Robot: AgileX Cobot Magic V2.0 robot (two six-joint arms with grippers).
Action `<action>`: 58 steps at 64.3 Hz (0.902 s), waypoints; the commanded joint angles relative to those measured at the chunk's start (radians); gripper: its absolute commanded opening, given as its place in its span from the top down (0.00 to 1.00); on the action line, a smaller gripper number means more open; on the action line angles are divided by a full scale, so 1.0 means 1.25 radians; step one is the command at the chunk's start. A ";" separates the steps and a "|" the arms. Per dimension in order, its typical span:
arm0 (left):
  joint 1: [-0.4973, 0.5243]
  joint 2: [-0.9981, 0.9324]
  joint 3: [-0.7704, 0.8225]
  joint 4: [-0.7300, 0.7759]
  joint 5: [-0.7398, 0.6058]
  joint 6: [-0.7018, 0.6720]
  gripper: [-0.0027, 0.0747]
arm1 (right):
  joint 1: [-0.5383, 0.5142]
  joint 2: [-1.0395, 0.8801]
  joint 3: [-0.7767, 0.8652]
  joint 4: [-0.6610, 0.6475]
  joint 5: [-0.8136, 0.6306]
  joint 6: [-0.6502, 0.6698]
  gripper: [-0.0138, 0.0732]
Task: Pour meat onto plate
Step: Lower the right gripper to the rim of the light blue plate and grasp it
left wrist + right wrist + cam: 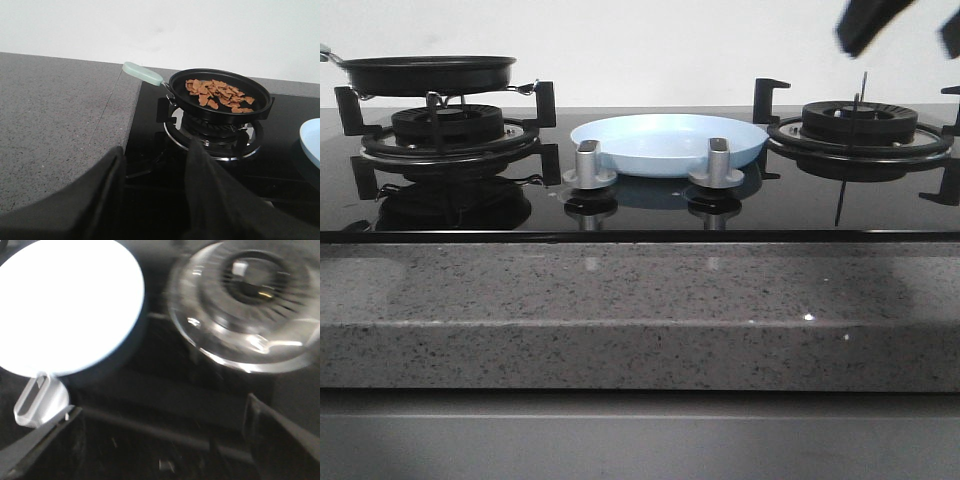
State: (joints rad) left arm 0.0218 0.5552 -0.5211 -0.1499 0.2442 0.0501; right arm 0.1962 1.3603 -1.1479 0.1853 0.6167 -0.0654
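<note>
Next, I move my right gripper to the pale blue plate and close it on the plate's rim point(759, 129) point(142, 301) nearest the empty burner.
The meat point(217, 92), a heap of small orange-brown chunks, lies in a black frying pan point(220, 97) on the left burner. The pan's pale green handle point(142, 73) points toward the grey counter. In the front view the pan point(425, 72) shows edge-on, so the meat is hidden. The pale blue plate point(665, 140) sits empty on the glass between the burners, behind two knobs. My left gripper point(155, 146) is open and empty, short of the pan. My right gripper point(160, 407) is open and empty, hovering above the stove between the plate point(65, 305) and the right burner; it appears blurred point(902, 40) at the top right.
Two silver knobs point(588, 160) point(717, 160) stand in front of the plate. The right burner point(860, 125) has black pan supports around it. A speckled grey counter point(620, 300) runs along the front and to the left of the stove point(55, 115). A white wall is behind.
</note>
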 commanded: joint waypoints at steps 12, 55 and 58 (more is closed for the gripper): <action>-0.005 0.006 -0.030 -0.002 -0.067 -0.007 0.70 | 0.005 0.220 -0.328 0.007 0.148 -0.008 0.19; -0.005 0.006 -0.030 -0.002 -0.067 -0.007 0.72 | 0.039 0.593 -0.798 0.025 0.401 -0.052 0.35; -0.005 0.006 -0.030 -0.002 -0.067 -0.007 0.72 | 0.039 0.599 -0.798 0.025 0.401 -0.052 0.35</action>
State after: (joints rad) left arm 0.0218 0.5552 -0.5211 -0.1499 0.2442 0.0501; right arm 0.2471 2.1577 -2.1047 0.1977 1.1335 -0.1176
